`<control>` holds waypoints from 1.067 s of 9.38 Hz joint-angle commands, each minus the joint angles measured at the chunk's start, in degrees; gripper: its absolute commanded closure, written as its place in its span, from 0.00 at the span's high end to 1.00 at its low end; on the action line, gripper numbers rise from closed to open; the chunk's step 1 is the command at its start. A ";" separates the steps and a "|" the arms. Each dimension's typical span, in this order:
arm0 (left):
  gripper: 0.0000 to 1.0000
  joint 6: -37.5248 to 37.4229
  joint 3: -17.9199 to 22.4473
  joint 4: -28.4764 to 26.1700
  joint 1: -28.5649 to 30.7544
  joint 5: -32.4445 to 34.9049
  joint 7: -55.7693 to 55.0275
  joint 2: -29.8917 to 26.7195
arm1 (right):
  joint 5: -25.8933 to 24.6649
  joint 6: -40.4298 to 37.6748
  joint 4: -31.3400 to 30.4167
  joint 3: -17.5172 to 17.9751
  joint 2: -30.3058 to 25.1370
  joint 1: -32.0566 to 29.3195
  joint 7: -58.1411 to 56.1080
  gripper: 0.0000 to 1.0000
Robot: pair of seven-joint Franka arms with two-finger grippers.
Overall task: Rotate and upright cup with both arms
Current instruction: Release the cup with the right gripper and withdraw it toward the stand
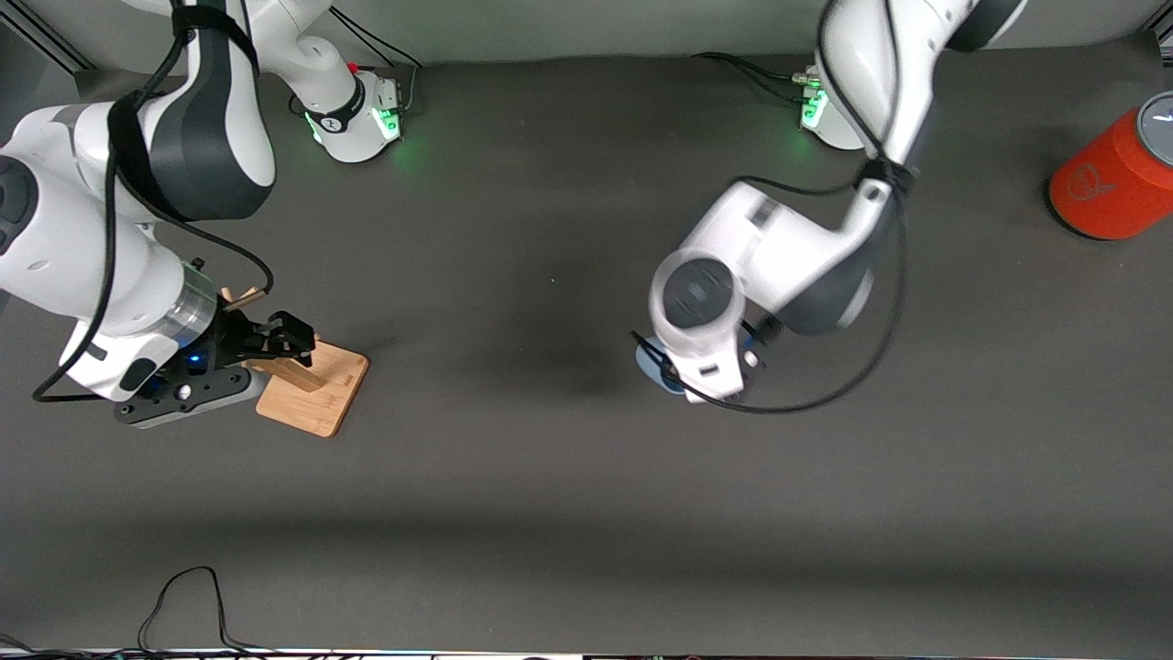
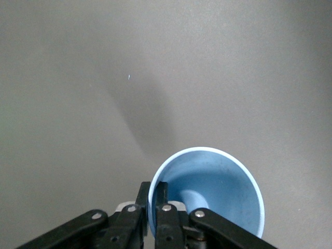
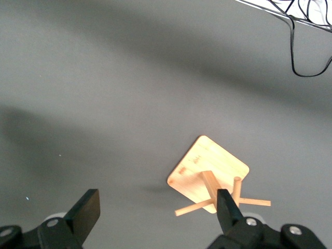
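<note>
The robot's left gripper needs to let go of the light-blue cup on the open table [image 1: 660,332] between the wooden rack and the orange cylinder.
The light-blue cup [image 2: 218,181] fills the lower part of the left wrist view, its open mouth toward the camera. My left gripper [image 2: 154,189] is shut on its rim, one finger inside and one outside. In the front view only a blue edge of the cup [image 1: 652,365] shows under the left arm's hand, near the table's middle. I cannot tell if the cup rests on the table. My right gripper [image 3: 158,207] is open and empty over the wooden rack [image 3: 212,166], toward the right arm's end of the table [image 1: 284,335].
The wooden rack's base [image 1: 316,394] lies partly under the right hand. A large orange cylinder with a grey top [image 1: 1113,188] stands at the left arm's end. A black cable [image 1: 183,596] loops at the table edge nearest the front camera.
</note>
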 commanded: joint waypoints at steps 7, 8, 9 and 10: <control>0.00 2.39 1.12 -15.78 -12.49 13.33 -32.18 -0.83 | -0.69 -2.55 -1.59 -3.08 -2.24 -2.43 -12.73 1.00; 0.00 3.00 1.12 -15.78 -12.66 13.42 -32.18 -0.48 | -0.26 -2.20 -1.59 -3.08 -1.89 -2.52 -12.65 1.00; 0.38 3.10 1.12 -15.70 -12.66 13.51 -32.09 0.22 | -0.34 -2.11 -1.59 -3.17 -2.15 -2.61 -12.73 1.00; 0.83 3.01 1.12 -15.78 -12.66 13.77 -31.74 1.09 | -0.34 -2.19 -1.59 -3.35 -2.41 -2.61 -12.91 1.00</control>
